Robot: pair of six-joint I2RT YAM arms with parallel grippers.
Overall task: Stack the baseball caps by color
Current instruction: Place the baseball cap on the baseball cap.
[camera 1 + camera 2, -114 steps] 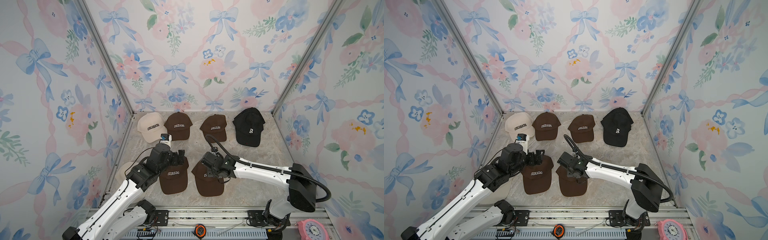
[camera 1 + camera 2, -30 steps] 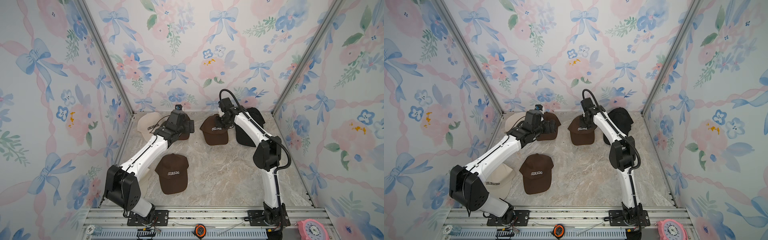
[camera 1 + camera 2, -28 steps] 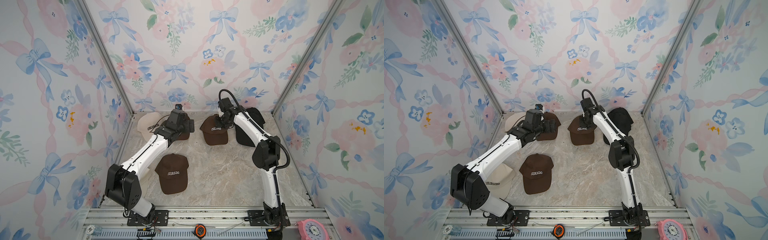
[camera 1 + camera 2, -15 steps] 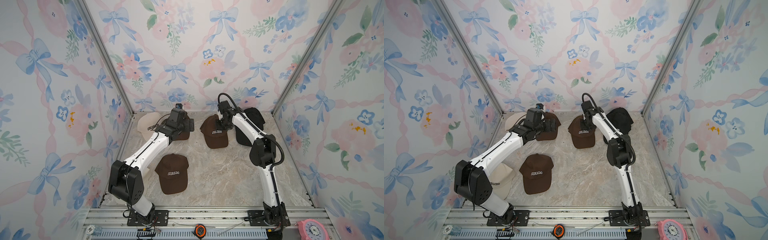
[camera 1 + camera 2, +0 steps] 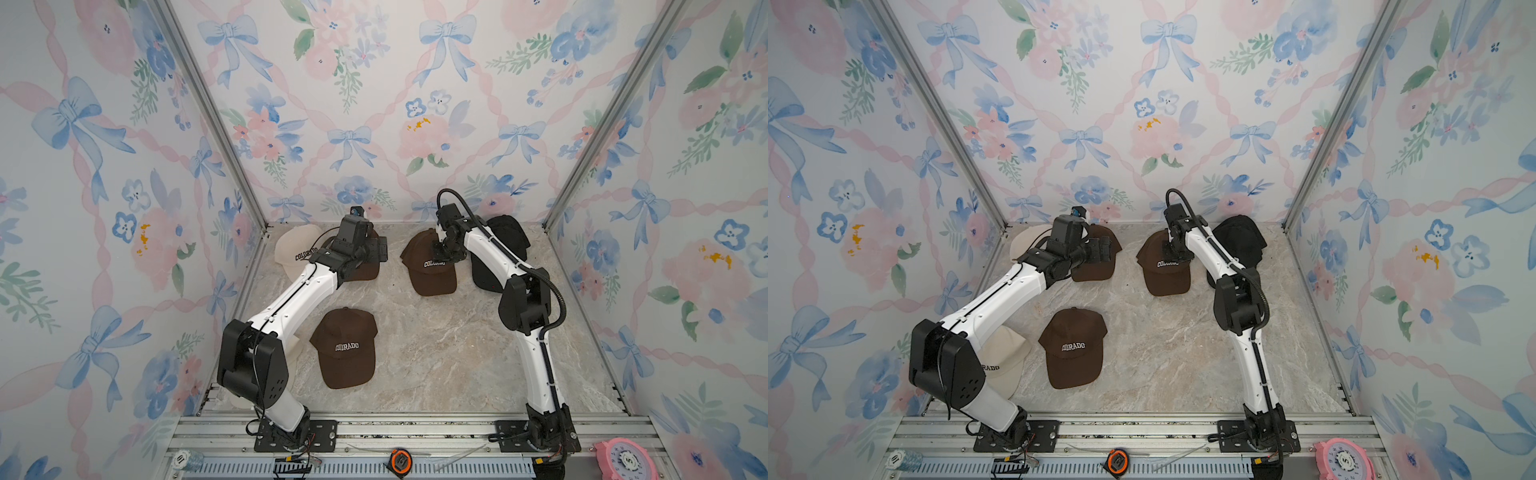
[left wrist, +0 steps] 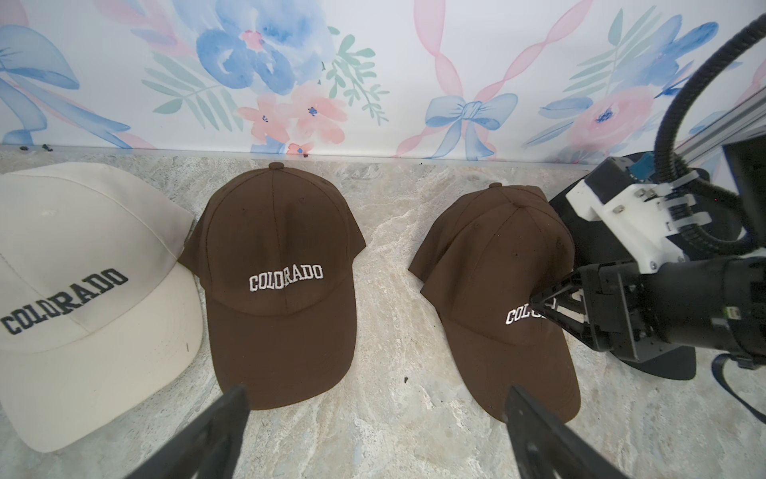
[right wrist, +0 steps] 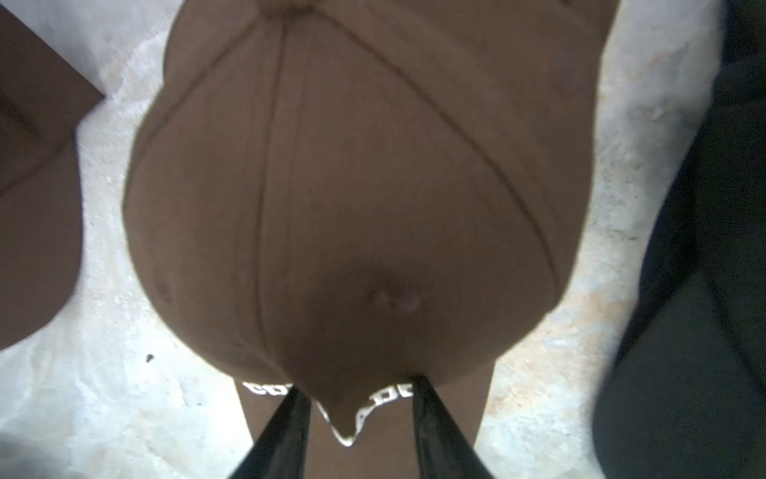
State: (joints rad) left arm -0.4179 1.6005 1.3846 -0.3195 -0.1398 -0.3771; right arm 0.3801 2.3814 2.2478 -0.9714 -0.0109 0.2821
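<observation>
The robot's left gripper needs to close on the middle of the COLORADO lettering point(image 5: 347, 346) on the brown cap that lies near the front.
At the back stand a cream cap point(image 5: 297, 253), a brown cap point(image 6: 277, 249) and a brown cap point(image 5: 430, 274) lying skewed on top of another brown one. A black cap point(image 5: 509, 232) sits behind my right arm. One brown cap point(image 5: 345, 349) lies near the front, and a cream cap point(image 5: 1007, 365) lies under my left arm. My right gripper point(image 7: 358, 390) stands open over the top stacked cap's front, a puckered fold of fabric between its fingers. My left gripper point(image 6: 375, 394) is wide open above bare floor between the two back brown caps.
Floral walls close in the marble floor point(image 5: 436, 353) on three sides. On the front rail lie a pink timer point(image 5: 623, 459), an orange tape measure point(image 5: 401, 459) and a clear plastic bottle point(image 5: 187, 459).
My right gripper has gone from shut to open on the brown cap, which has settled onto the brown cap below. The left arm has moved toward the back.
</observation>
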